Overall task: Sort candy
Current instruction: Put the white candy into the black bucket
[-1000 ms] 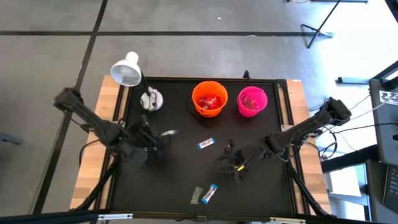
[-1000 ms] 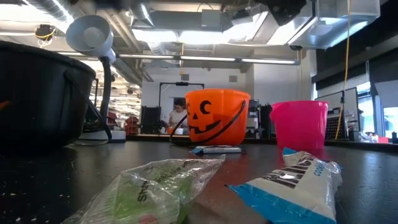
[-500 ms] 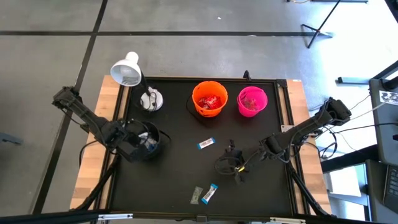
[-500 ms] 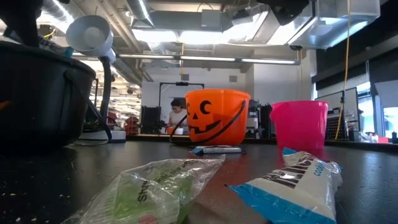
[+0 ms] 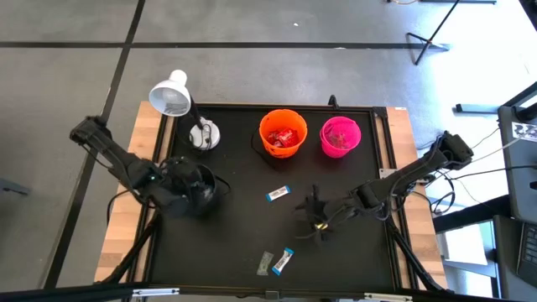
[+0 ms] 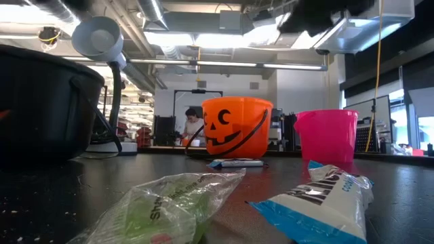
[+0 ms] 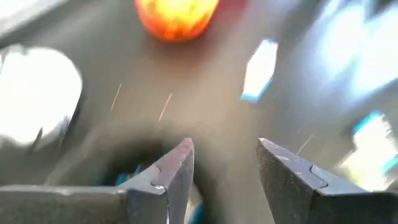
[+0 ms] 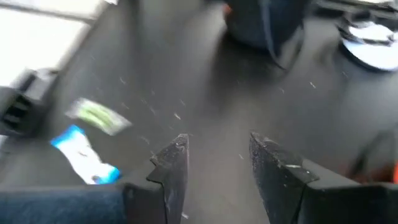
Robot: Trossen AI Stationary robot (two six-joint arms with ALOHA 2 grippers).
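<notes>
My left gripper is to close on the end (image 5: 270, 197) (image 7: 252, 95) nearest the black bucket of the blue-and-white candy that lies in the middle of the table.
My left gripper (image 5: 191, 186) hangs open over the black bucket (image 5: 204, 191) at the table's left, with nothing between its fingers (image 7: 177, 171). My right gripper (image 5: 313, 211) stands open above bare table right of centre, also holding nothing (image 8: 217, 146). One blue-and-white candy (image 5: 278, 194) lies flat mid-table. Another blue-and-white candy (image 5: 285, 261) and a greenish-wrapped one (image 5: 265, 263) lie near the front edge; the right wrist view shows them too (image 8: 84, 155), (image 8: 99, 116). The orange bucket (image 5: 283, 132) holds red candy, and the pink bucket (image 5: 340, 137) stands beside it.
A white desk lamp (image 5: 172, 96) with its round base (image 5: 204, 134) stands at the back left, behind the black bucket. The black mat ends at wooden strips (image 5: 143, 151) on either side. Bare mat lies between the two arms. A person shows far behind the orange bucket (image 6: 195, 125).
My left gripper has drawn back toward the table's left edge, over the black bucket, and its wrist has rolled. The pale candy that showed at its tip a second ago is no longer there. My right gripper has turned a little in place.
</notes>
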